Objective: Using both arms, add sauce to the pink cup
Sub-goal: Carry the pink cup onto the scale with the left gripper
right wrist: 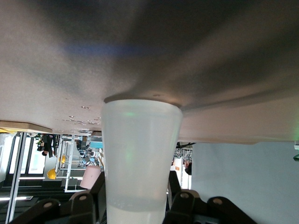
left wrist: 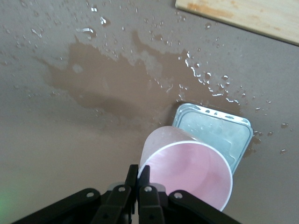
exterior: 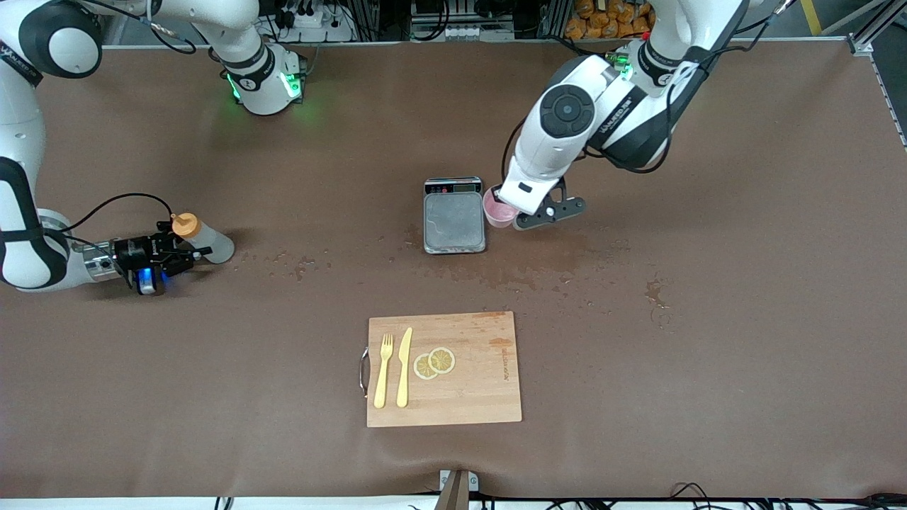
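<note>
Next, I let go of the pink cup with my left gripper on the middle of the grey scale's plate (exterior: pixel 452 222) (left wrist: pixel 203 145).
The sauce (exterior: pixel 207 242), a whitish squeeze bottle with an orange cap, stands on the table toward the right arm's end. My right gripper (exterior: pixel 186 255) reaches in level from the side. Its fingers press against both sides of the sauce bottle (right wrist: pixel 140 158), so it is shut on it. The pink cup (exterior: pixel 496 210) is beside the grey scale (exterior: pixel 454 225), toward the left arm's end. My left gripper (exterior: pixel 510 216) comes down from above. In the left wrist view the gripper (left wrist: pixel 140 175) pinches the rim of the pink cup (left wrist: pixel 187 168), and the cup's mouth shows empty.
A wooden cutting board (exterior: pixel 468 397) lies nearer to the front camera, with a yellow fork (exterior: pixel 383 372), a knife (exterior: pixel 404 368) and two lemon slices (exterior: pixel 434 363) on it. Wet patches (exterior: pixel 538 265) darken the brown mat between the scale and the board.
</note>
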### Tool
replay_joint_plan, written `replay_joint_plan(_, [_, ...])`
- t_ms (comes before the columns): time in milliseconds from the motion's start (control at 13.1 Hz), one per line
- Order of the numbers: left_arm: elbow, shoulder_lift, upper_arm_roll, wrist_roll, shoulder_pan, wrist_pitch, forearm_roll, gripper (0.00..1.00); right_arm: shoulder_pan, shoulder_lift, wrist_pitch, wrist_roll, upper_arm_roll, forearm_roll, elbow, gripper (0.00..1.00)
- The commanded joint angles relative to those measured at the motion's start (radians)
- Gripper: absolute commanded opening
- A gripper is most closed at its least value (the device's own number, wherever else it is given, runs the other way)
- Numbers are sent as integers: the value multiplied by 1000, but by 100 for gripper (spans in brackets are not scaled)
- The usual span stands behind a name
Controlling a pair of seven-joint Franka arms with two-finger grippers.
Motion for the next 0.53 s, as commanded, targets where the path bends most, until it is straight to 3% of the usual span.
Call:
replay_joint_plan(0, [26, 25, 4, -71, -30, 19, 26, 0, -4, -7, -31, -10, 0, 14, 4, 39])
replay_joint_plan(458, [25, 105, 7, -193, -110, 175, 27, 0, 6, -21, -109, 100, 2, 14, 87, 39])
